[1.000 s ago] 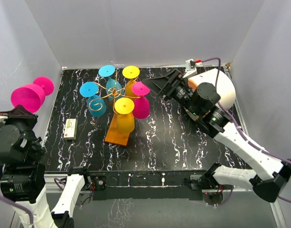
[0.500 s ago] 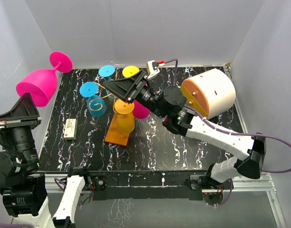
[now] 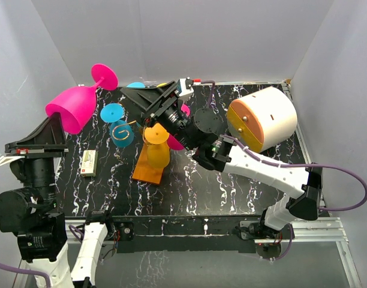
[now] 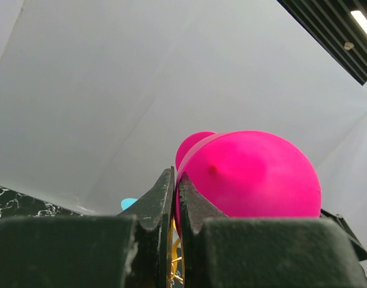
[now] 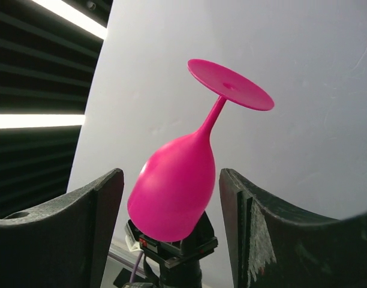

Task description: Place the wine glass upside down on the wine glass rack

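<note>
The tilted magenta wine glass is held by its rim in my left gripper, so next my right gripper takes its stem (image 3: 99, 83) before my left gripper moves to its foot.
My left gripper (image 3: 56, 123) is shut on the rim of a magenta wine glass (image 3: 72, 109) and holds it high at the left of the table, foot up and tilted right. In the left wrist view (image 4: 176, 180) the jaws pinch the wall of the glass's bowl (image 4: 249, 174). The wine glass rack (image 3: 146, 174), gold wire on an orange base, stands mid-table with several cyan, yellow and magenta glasses hanging foot up. My right gripper (image 3: 140, 107) is open above the rack, pointing left at the held glass. In the right wrist view (image 5: 171, 174) the glass (image 5: 171, 192) shows between its fingers, apart from them.
A white-and-orange drum (image 3: 262, 117) sits at the right rear. A small box (image 3: 89, 162) lies on the black marbled table (image 3: 219, 192) left of the rack. White walls close in the table on three sides.
My left gripper has carried the magenta glass up and to the right, toward the rack. My right arm has swung left from the drum to over the rack, gripper still open.
</note>
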Motion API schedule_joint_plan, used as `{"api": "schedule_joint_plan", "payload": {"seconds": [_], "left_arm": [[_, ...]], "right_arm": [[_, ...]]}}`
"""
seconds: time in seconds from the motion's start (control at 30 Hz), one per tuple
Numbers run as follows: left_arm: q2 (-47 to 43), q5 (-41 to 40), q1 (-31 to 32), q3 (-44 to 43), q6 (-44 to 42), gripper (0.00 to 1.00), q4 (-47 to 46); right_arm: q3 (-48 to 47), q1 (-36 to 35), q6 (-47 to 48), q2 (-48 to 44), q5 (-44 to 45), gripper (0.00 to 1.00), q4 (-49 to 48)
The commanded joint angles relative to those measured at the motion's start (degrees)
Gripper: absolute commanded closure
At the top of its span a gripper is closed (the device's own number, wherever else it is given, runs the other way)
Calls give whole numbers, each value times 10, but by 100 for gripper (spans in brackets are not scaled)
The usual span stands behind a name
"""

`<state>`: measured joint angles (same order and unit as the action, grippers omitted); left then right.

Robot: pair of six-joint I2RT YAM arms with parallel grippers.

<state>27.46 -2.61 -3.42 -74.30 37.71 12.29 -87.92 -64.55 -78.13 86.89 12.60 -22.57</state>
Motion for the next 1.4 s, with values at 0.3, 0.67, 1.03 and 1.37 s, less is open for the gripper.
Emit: {"api": "schedule_joint_plan", "payload": {"seconds": [0.3,0.67,1.03,1.37], "left_arm": [[-3,102,-1,33,1,100,-92],[-16,147,-2,53,-9,100,-111],[-35,169,-1,62,-16,100,-119],[-26,145,3,11,-37,82,1]], "right_arm": [[-81,-28,-45,37,83,48,48],[-111,-30,-56,66,78,62,38],[-104,-32,-71,69,73,86,28],[-66,-32,-53,53,81,100,-20]]}}
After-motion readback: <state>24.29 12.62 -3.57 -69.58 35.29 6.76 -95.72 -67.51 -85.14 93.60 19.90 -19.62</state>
